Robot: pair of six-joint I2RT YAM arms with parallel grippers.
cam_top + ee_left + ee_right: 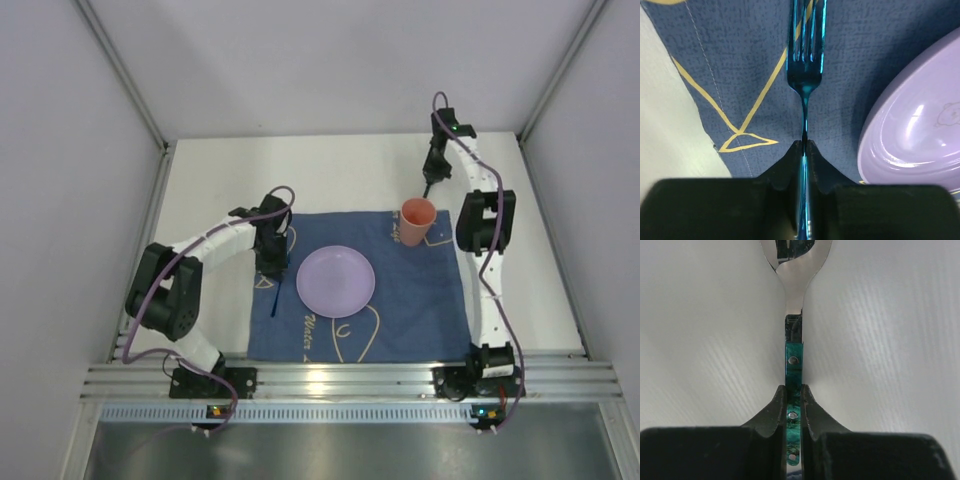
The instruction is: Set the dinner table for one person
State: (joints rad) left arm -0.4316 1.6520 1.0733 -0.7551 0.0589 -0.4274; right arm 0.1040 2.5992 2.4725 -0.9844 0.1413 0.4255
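Next, my right gripper sets the steel spoon free on the mat [383, 290] close beside the lilac plate, on the opposite side from the blue fork.
The dinner table [200, 180] is a white top carrying a dark blue mat [420, 300] with yellow outlines. A lilac plate [336, 281] lies at the mat's middle and an orange cup [417, 222] stands at its far right corner. My left gripper [274, 270] hangs over the mat left of the plate, shut on the handle of a shiny blue fork [805, 65] whose tines point away from it. My right gripper [428, 185] is behind the cup over bare table, shut on the green riveted handle of a steel spoon [794, 295].
A ribbed aluminium rail [350, 380] runs along the near edge between the two arm bases. Grey walls close in the table on the left, right and back. In the left wrist view the plate's rim [880, 145] lies just right of the fork.
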